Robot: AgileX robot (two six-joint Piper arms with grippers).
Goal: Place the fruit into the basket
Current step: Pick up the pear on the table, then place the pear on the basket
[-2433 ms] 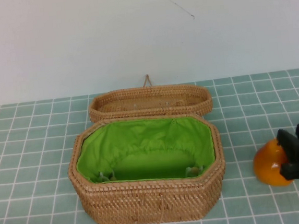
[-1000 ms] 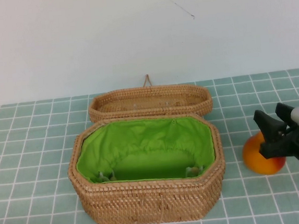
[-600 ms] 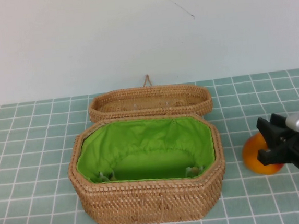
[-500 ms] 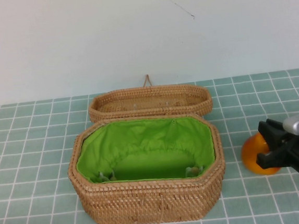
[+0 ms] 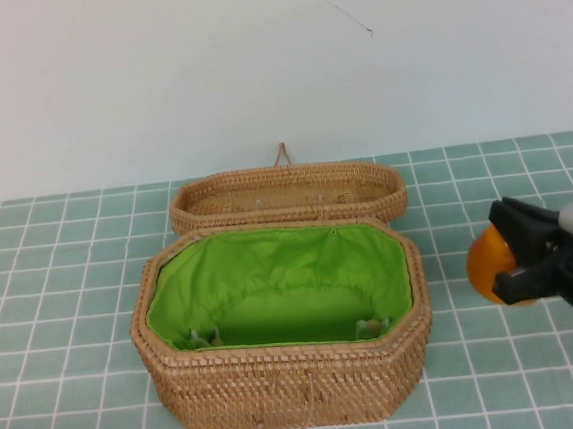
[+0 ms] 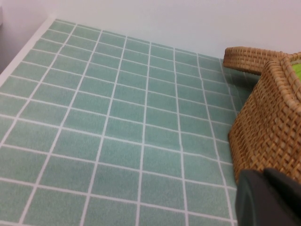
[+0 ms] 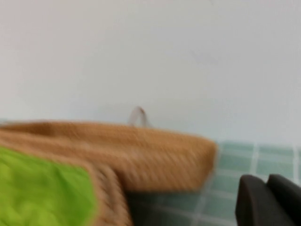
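Note:
My right gripper needs to release the fruit on the green lining (image 5: 302, 309), at a spot just behind the middle of the front rim of the basket.
The fruit (image 5: 489, 265), a glossy orange pear, sits between the black fingers of my right gripper (image 5: 509, 255), which is shut on it and holds it just above the tiles, to the right of the basket. The basket (image 5: 281, 381) is a large woven wicker box with bright green lining, open, at the table's middle. It also shows in the right wrist view (image 7: 42, 188) and the left wrist view (image 6: 268, 127). The fruit is hidden in the right wrist view. My left gripper (image 6: 269, 200) is low beside the basket's left end and is out of the high view.
The shallow unlined wicker lid (image 5: 287, 196) lies just behind the basket, touching its back rim. Green tiled table (image 5: 63, 294) extends left and right of the basket. A white wall stands behind. The table's left edge (image 6: 23, 52) shows in the left wrist view.
My right gripper closed on the fruit, slid it a little left towards the basket, then lifted it off the tiles. The basket and lid have not moved.

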